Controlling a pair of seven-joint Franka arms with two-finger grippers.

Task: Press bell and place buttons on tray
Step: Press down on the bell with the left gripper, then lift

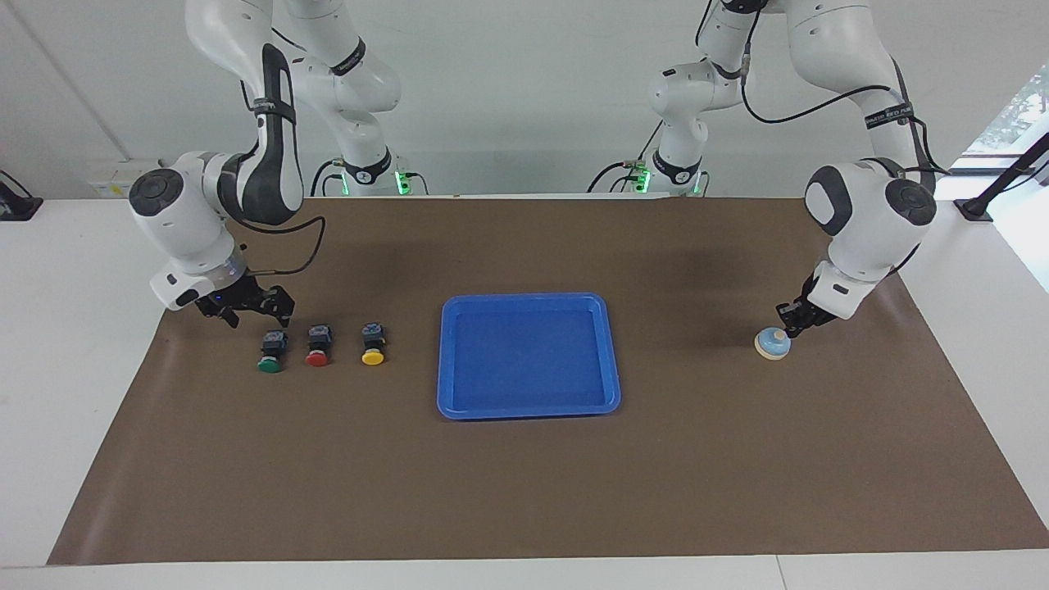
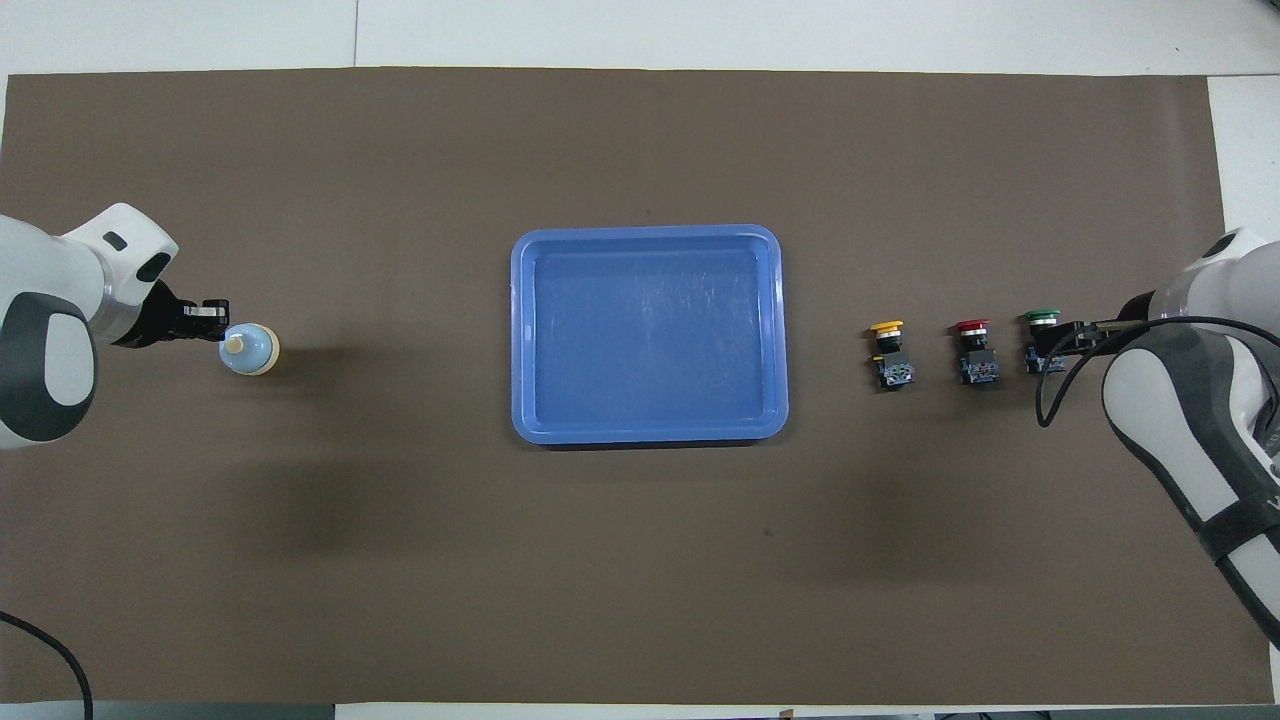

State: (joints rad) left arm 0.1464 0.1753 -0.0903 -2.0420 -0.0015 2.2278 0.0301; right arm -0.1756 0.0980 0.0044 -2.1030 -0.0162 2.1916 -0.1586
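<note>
The green button has its black body (image 2: 1040, 337) just below the green cap, and my right gripper should take hold of it there next.
The bright blue tray (image 1: 529, 300) (image 2: 648, 235) lies empty in the middle of the brown mat. Three buttons stand in a row toward the right arm's end: yellow (image 1: 373, 345) (image 2: 889, 355) nearest the tray, then red (image 1: 317, 347) (image 2: 975, 352), then green (image 1: 271, 351) (image 2: 1038, 340). My right gripper (image 1: 256, 315) (image 2: 1072, 335) is open and empty, low beside the green button at its outer side. The light blue bell (image 1: 773, 344) (image 2: 250, 350) sits toward the left arm's end. My left gripper (image 1: 790, 326) (image 2: 212, 320) is at the bell's top edge, beside its cream knob.
The brown mat (image 1: 524, 492) covers most of the white table. The arms' cables hang near the wrists. Nothing else stands on the mat.
</note>
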